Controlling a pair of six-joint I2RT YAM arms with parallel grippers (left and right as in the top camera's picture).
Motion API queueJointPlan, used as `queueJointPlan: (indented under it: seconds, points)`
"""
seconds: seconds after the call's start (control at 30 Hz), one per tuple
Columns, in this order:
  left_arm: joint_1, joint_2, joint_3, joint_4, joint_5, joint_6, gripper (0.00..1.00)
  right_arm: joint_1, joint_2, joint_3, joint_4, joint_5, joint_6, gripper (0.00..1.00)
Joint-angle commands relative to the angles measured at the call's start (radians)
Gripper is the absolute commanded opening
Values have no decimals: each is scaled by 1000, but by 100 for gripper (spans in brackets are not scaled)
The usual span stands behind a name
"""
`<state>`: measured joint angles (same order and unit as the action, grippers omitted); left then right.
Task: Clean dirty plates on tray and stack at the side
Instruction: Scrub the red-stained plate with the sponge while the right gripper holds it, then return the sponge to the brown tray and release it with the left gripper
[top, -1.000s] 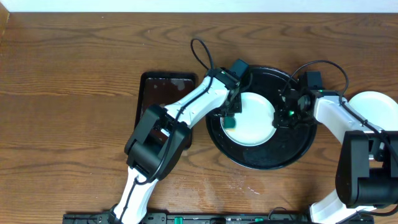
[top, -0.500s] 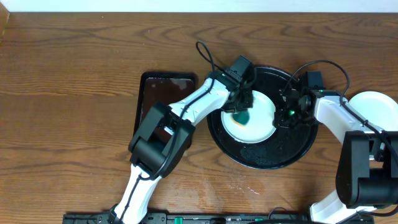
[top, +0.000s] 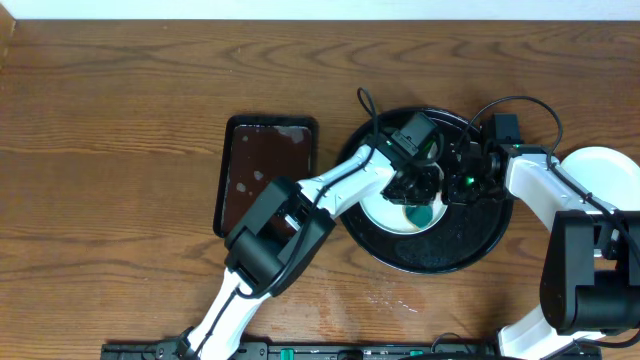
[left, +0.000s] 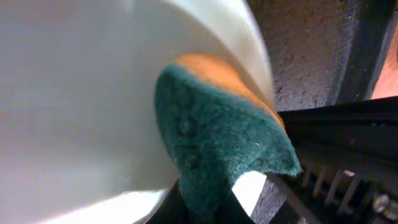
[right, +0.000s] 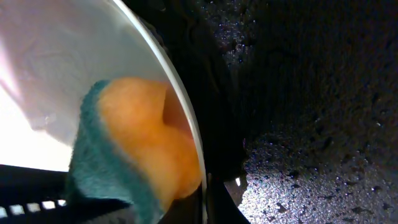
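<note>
The teal sponge will go down from my left gripper near the middle of the dark brown tray (top: 275, 181), a little toward the black tray.
A pale plate (top: 385, 212) lies on the round black tray (top: 430, 255). My left gripper (top: 420, 203) is shut on a teal and orange sponge (top: 423, 213) and presses it on the plate's right part. The sponge fills the left wrist view (left: 217, 134) against the plate (left: 81, 99). My right gripper (top: 458, 186) is shut on the plate's right rim (right: 186, 134), with the sponge (right: 137, 162) just behind it in the right wrist view. Another white plate (top: 598, 170) lies on the wood table at the far right.
A dark brown rectangular tray (top: 265, 170), wet, lies left of the black tray. The black tray's surface (right: 311, 93) is wet and speckled. Cables arch above both wrists.
My left gripper has dragged the sponge across the plate from its left edge to its right part, close to the right gripper. The right gripper has kept its hold.
</note>
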<state>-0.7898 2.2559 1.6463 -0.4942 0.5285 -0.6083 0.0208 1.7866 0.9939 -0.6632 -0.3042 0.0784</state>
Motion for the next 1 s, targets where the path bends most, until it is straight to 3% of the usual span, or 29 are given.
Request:
queueJointPlan:
  seconds: [0.0, 0.3, 0.6, 0.73, 0.9, 0.97]
  points:
    - [47, 42, -13, -93, -84, 5, 8, 0, 6, -10, -16, 19, -24, 1]
    - [158, -23, -12, -297, -511, -6, 7, 0, 6, -10, -26, 19, -24, 1]
    - [170, -258, -11, -335, -537, -1, 7, 0, 6, -10, -26, 19, -24, 1]
    - [175, -381, -11, -375, -537, 58, 8, 0, 6, -10, -25, 19, -24, 1]
    - [220, -476, -11, -515, -558, 153, 8, 0, 6, -10, -24, 19, -24, 1]
    - [267, -477, -21, -595, -634, 156, 8, 0, 6, -10, -17, 19, -24, 1]
